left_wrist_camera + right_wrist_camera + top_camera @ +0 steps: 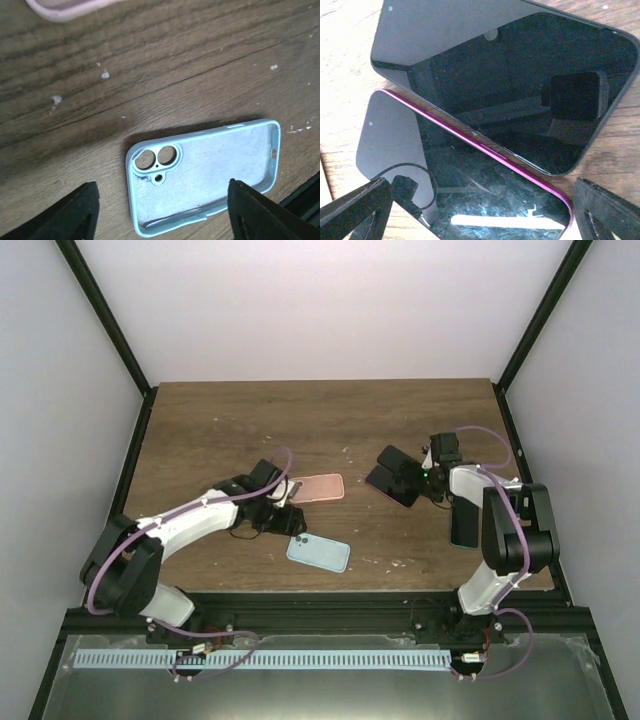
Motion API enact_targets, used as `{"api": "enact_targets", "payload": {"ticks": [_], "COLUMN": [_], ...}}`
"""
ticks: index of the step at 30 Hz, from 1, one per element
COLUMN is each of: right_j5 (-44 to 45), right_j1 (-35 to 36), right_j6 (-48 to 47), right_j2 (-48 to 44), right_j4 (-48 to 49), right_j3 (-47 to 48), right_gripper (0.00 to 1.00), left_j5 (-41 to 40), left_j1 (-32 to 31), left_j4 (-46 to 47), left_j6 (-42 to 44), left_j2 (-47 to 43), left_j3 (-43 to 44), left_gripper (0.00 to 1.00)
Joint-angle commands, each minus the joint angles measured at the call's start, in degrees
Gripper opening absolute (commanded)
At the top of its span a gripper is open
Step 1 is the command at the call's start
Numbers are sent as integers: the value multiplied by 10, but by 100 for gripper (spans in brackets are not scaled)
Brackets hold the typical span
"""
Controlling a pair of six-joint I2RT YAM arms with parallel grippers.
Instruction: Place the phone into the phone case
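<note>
Next, my right gripper grabs the phone by its long sides, closing across the middle of the phone (392, 487) (465, 172) with the magenta edge, beside the black phone.
A light blue phone case (319, 553) lies open side up on the wooden table near the front; it also shows in the left wrist view (205, 172), camera holes at its left end. My left gripper (283, 502) hovers open above it, its fingertips (75, 212) either side of the case (260, 210). Two phones lie side by side at the right: a black one (397, 459) (520, 75) and one with a magenta edge (390, 485) (485, 195), both screen up. My right gripper (428, 478) is open over them, two dark fingertips (355, 210) showing low left and low right.
A pink phone case (318, 487) lies just beyond the left gripper, its edge in the left wrist view (65, 7). A black object (466, 525) lies by the right arm. The table's front edge and black rail (320, 597) run just in front of the blue case.
</note>
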Motion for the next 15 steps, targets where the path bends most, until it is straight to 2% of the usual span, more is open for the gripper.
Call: {"api": "enact_targets", "payload": {"ticks": [1,3,6,15], "right_j5": [-36,-50,-53,-37], "right_j1": [-3,3,23,104], "right_j6": [-27,-37,-50,-78], "right_j2": [10,8,7,15], "right_j4": [20,26,22,-23], "right_j3": [-8,-15,-14,0], "right_gripper": [99,98,96,86], "left_j5": [-38,-46,-46,-5], "left_j1": [-2,-2,-2,-2], "left_j4": [12,15,27,89], "left_j6": [-30,-41,-62,-138], "left_j2": [-42,-57,-76,-126], "left_j3": [-9,-21,-40,-122], "left_gripper": [76,79,79,69]}}
